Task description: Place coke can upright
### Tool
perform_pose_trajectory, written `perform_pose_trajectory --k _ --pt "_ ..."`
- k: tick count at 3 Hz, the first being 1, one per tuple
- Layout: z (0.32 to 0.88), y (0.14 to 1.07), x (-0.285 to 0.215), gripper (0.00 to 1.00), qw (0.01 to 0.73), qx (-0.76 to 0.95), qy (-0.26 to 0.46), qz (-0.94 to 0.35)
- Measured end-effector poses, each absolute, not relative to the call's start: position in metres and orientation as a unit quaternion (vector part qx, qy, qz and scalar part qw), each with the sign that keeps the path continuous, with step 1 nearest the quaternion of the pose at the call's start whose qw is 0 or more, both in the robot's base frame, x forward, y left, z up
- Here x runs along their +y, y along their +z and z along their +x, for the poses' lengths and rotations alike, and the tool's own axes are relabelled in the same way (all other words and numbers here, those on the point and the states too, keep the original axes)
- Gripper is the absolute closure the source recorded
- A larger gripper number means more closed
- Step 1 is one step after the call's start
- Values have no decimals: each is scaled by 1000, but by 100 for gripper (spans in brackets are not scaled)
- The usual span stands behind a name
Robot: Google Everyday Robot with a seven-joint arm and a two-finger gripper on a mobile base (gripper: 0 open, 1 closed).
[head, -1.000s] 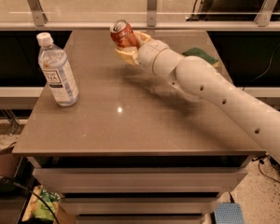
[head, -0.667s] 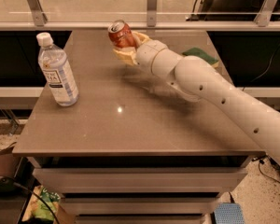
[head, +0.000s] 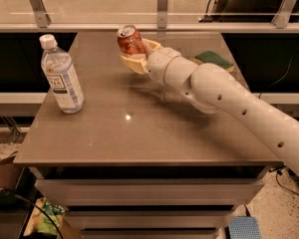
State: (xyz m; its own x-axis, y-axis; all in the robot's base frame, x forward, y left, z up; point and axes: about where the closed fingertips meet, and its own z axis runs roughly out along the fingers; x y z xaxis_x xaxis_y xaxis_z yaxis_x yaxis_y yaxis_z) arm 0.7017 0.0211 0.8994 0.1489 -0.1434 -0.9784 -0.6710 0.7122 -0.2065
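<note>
The robot's gripper will release the coke can on the brown table [head: 142, 80] between the water bottle and the green sponge.
The coke can [head: 130, 41] is a small red can with a silver top. It is held above the far middle of the table, tilted a little to the left. My gripper [head: 135, 58] is shut on the coke can, its cream fingers [head: 132, 64] wrapped around the can's lower part. My white arm [head: 224, 96] reaches in from the right across the table. The can's bottom end is hidden by the fingers.
A clear water bottle [head: 61, 76] with a white cap stands upright at the table's left side. A green sponge [head: 214, 59] lies at the far right behind my arm. The brown table [head: 139, 133] has a rail and glass behind it.
My gripper has lowered the coke can slightly, and the can now stands a little more upright. The bottle and the sponge have not moved.
</note>
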Motion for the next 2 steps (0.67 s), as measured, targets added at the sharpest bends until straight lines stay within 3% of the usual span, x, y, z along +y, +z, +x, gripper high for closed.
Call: perform_pose_trajectory --k 2 --pt "687 892 12 100 654 667 194 -298"
